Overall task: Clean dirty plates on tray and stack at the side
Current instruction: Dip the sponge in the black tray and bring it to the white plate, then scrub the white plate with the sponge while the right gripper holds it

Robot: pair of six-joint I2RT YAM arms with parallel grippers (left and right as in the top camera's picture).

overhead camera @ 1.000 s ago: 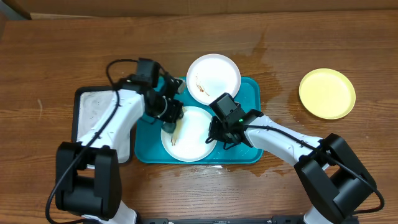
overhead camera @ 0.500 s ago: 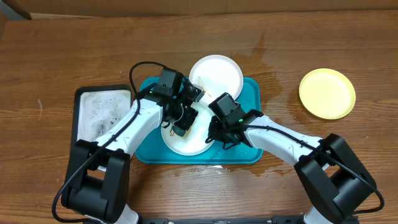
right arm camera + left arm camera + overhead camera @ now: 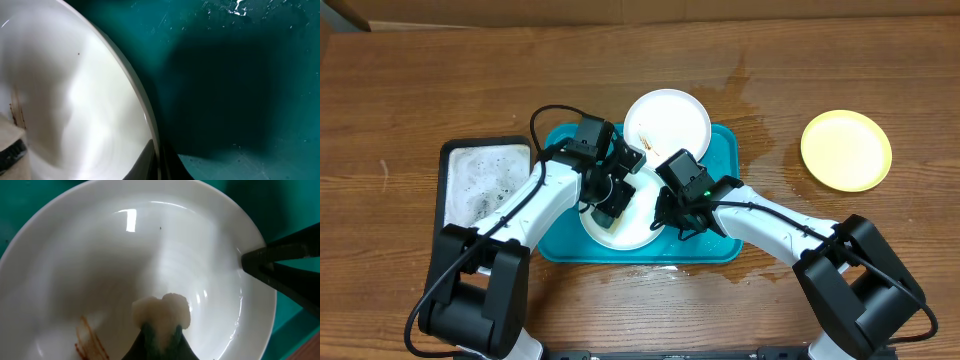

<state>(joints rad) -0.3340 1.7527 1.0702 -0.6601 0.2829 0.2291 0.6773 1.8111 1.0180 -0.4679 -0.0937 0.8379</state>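
Only a narrow folded end of the sponge reaches past my left gripper, so I will retake the sponge farther back [image 3: 605, 217] before wiping the brown smear.
On the teal tray [image 3: 724, 165] lie two white plates. The far plate [image 3: 666, 122], with brown smears, overhangs the tray's back rim. The near plate [image 3: 636, 228] [image 3: 150, 250] carries a brown smear [image 3: 88, 339] too. My left gripper [image 3: 610, 207] [image 3: 161, 329] is shut on a pale sponge [image 3: 161, 311] that presses on the near plate. At that plate's right rim [image 3: 150, 125] my right gripper [image 3: 663, 214] [image 3: 159, 164] is shut, one finger on each side. A pale yellow-green plate [image 3: 846, 150] sits alone on the table at the right.
A black-rimmed tray [image 3: 485, 190] with soapy white foam stands left of the teal tray. A wet patch [image 3: 752, 88] darkens the wood behind the tray. Cardboard lines the table's far edge.
My left gripper has shifted slightly right over the near plate, with the sponge in it. My right gripper has closed fully on the plate's rim.
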